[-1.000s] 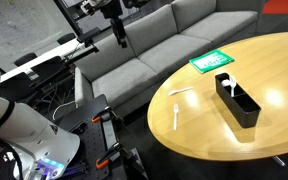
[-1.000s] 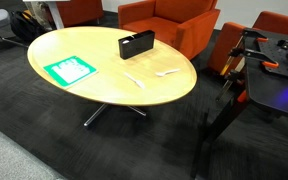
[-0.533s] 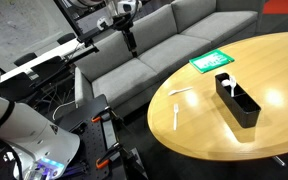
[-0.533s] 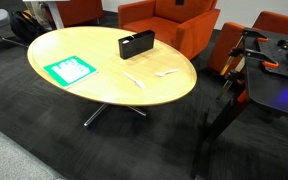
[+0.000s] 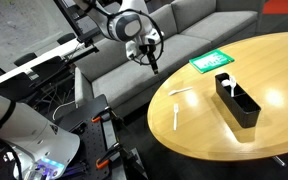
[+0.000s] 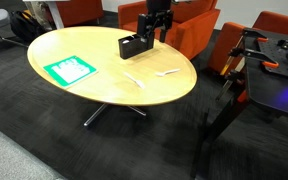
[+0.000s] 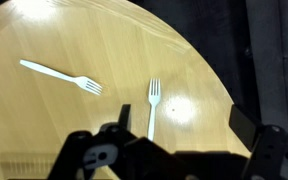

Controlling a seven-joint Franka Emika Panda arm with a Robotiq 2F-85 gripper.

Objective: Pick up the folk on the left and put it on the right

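The white fork nearer the green sheet is next. My gripper needs to go to it and close on its handle point(image 5: 178, 92) point(image 7: 152, 108) just behind the fork's tines.
The long white fork point(image 5: 174, 114) lies flat on the round wooden table point(image 5: 264, 60), near its edge. It also shows in an exterior view point(image 6: 168, 72) and in the wrist view point(image 7: 152, 105), where its handle end is hidden behind my fingers. A second white fork of about the same length point(image 5: 182, 91) lies beside it, seen also in an exterior view point(image 6: 132, 79) and in the wrist view point(image 7: 62, 76). My gripper point(image 5: 152, 64) hangs in the air just off the table edge, open and empty, apart from both. It also shows in an exterior view point(image 6: 143, 36) and in the wrist view point(image 7: 184, 125).
A black rectangular tray point(image 5: 237, 99) stands on the table past the utensils. A green sheet point(image 5: 211, 61) lies further along. A grey sofa point(image 5: 184, 35) stands beside the table, red chairs point(image 6: 184, 30) behind it, and a black cart point(image 6: 269, 70) to the side.
My arm has swung down from high over the sofa toward the table edge. The gripper now shows in both exterior views. The utensils have not moved.
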